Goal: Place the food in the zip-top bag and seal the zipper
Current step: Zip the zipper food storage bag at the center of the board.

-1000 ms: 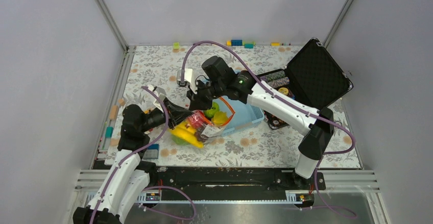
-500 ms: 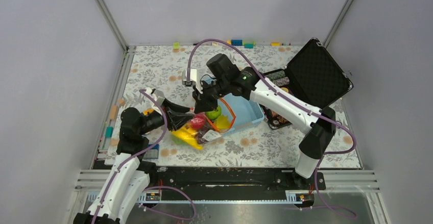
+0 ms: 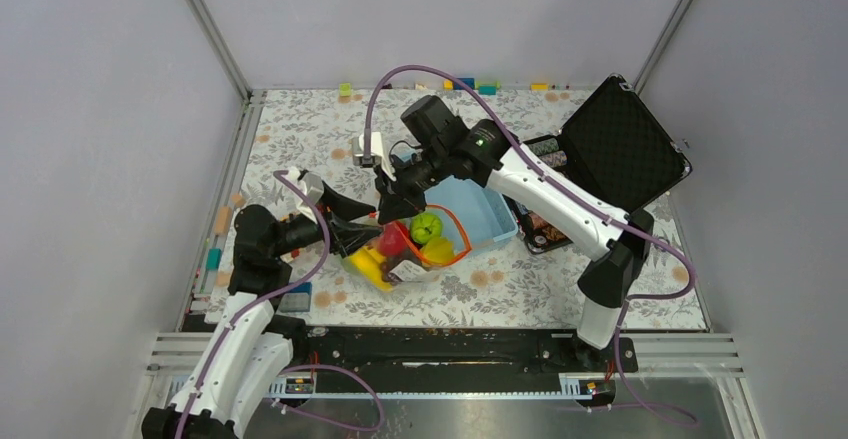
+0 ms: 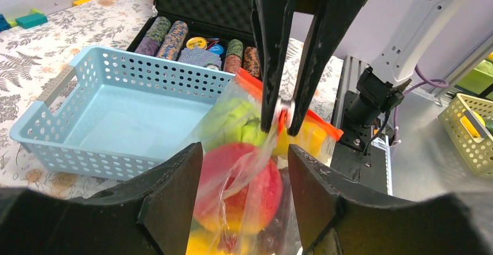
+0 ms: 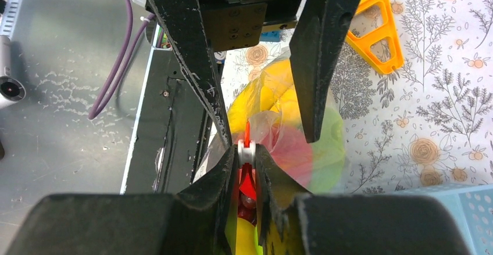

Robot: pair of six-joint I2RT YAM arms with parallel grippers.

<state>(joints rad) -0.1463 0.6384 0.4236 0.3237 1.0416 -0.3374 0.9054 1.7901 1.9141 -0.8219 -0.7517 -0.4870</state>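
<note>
The zipper's end is loose next to the white slider in my right gripper, so next my left gripper pinches that end (image 4: 282, 121) before my right gripper pulls the slider.
The zip-top bag (image 3: 412, 251) lies in front of the blue basket with the food inside: a red apple (image 3: 392, 241), a green piece (image 3: 426, 227), a yellow piece (image 3: 438, 250) and a banana (image 3: 366, 265). My right gripper (image 3: 388, 209) (image 5: 246, 150) is shut on the white slider of the orange-red zipper (image 5: 247, 130) (image 4: 314, 119). My left gripper (image 3: 352, 227) (image 4: 244, 150) is open. Its fingers (image 4: 168, 203) stand either side of the bag's film and the apple (image 4: 247, 185) without pinching them.
The light-blue basket (image 3: 487, 211) (image 4: 116, 110) stands just behind the bag. An open black case (image 3: 612, 149) with striped poker chips (image 4: 197, 40) is at the right. An orange triangular piece (image 5: 378, 28) lies on the floral cloth. Small blocks (image 3: 465, 84) line the far edge.
My left gripper has opened and let go of the bag. The right gripper kept its hold on the slider and shifted slightly, and the bag's mouth has swung toward the front.
</note>
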